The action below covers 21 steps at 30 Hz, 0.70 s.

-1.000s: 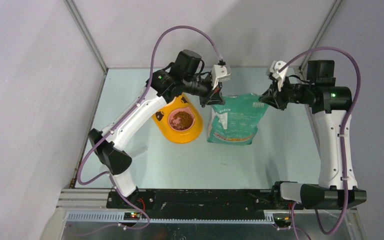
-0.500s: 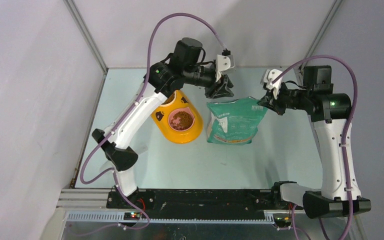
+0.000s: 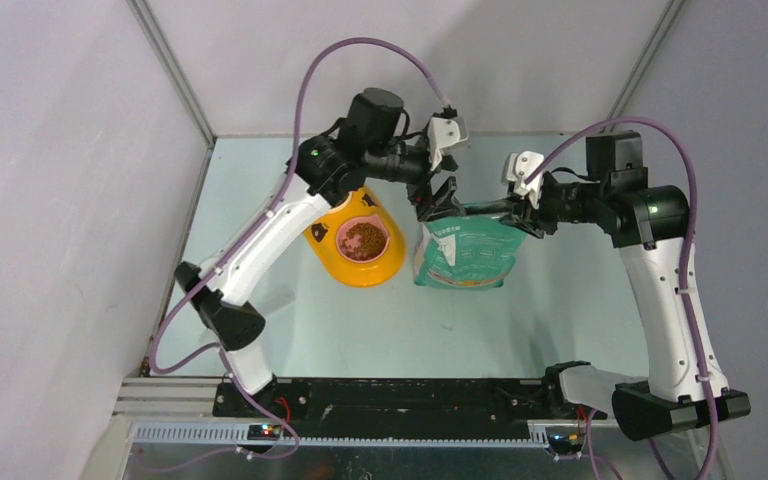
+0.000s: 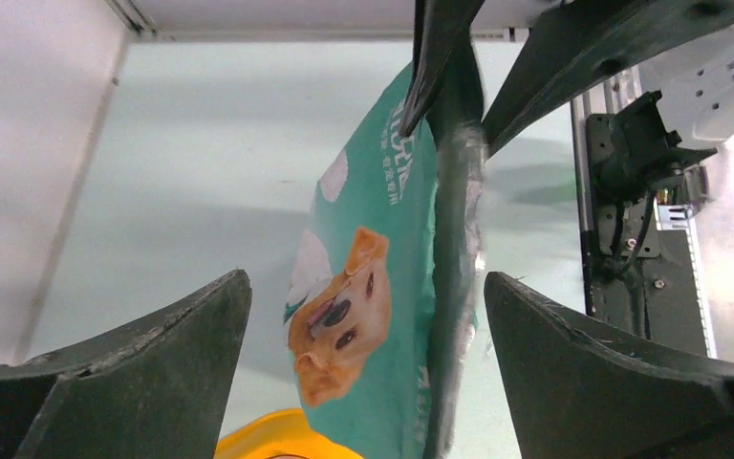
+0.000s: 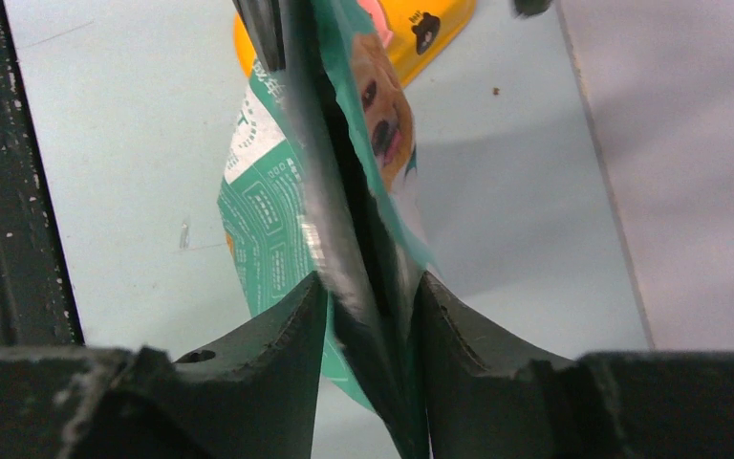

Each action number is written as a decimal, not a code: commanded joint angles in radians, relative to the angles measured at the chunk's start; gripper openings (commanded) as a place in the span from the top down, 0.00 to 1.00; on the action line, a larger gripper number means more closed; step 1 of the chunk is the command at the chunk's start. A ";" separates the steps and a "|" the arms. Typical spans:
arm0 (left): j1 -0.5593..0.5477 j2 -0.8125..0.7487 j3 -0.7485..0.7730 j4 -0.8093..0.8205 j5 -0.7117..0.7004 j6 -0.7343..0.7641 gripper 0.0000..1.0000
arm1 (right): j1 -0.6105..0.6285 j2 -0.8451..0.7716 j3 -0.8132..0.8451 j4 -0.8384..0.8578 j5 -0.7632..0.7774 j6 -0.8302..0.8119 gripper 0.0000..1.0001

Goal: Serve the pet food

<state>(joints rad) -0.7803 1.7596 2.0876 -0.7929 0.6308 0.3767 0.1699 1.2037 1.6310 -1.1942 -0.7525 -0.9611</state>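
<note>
Next, I pinch the edges of the pouch's opening together at one end (image 4: 434,432) with my left gripper while my right gripper pulls the other end tight, because the opening gapes slack.
The green-and-white pouch (image 3: 465,255) with the golden dog stands mid-table, its top edge up. My left gripper (image 3: 442,195) hangs wide open over the pouch's top left corner. In the left wrist view the pouch (image 4: 373,239) lies ahead between the spread fingers of that gripper (image 4: 365,282), untouched. My right gripper (image 3: 518,215) is at the top right corner. Its jaws are parted, and the slack, spread mouth of the pouch (image 5: 258,191) fills the gap of the right gripper (image 5: 368,282). The pet food (image 3: 363,238) lies in both bowls of the yellow feeder (image 3: 335,262).
The feeder stands just left of the pouch, under the left forearm. One stray pellet (image 5: 495,92) lies on the table near the back wall. Grey walls enclose the table on three sides. A black rail (image 3: 390,395) runs along the near edge.
The left gripper opened, let go of the pouch's left corner, lifted off and came back above it. The right arm slid left and its jaws parted round the pouch's edge.
</note>
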 commanded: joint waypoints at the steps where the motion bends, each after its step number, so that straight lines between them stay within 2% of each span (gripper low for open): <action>1: -0.008 -0.114 0.044 0.000 -0.008 0.074 0.00 | 0.031 0.033 0.013 0.026 -0.013 -0.017 0.60; 4: -0.017 -0.087 0.078 -0.121 0.027 0.123 0.00 | 0.046 0.047 0.020 0.048 -0.013 -0.012 0.67; 8: -0.051 -0.065 0.073 -0.160 0.028 0.179 0.01 | 0.054 0.061 0.025 0.068 -0.017 0.006 0.77; 10: -0.067 -0.046 0.076 -0.165 -0.011 0.213 0.05 | 0.057 0.061 0.023 0.074 -0.018 0.013 0.82; 13: -0.081 -0.015 0.080 -0.170 -0.045 0.254 0.18 | 0.056 0.054 0.016 0.082 -0.015 0.019 0.85; 14: -0.082 -0.001 0.086 -0.166 -0.053 0.249 0.21 | 0.056 0.049 0.015 0.084 -0.014 0.023 0.85; 17: -0.082 0.023 0.104 -0.153 -0.052 0.209 0.35 | 0.057 0.042 0.014 0.094 -0.018 0.048 0.71; 21: -0.082 0.053 0.139 -0.156 -0.047 0.161 0.47 | 0.057 0.054 0.022 0.082 -0.048 0.065 0.68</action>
<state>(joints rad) -0.8627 1.8072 2.1567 -0.9535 0.5949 0.5724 0.2207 1.2640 1.6314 -1.1320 -0.7605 -0.9245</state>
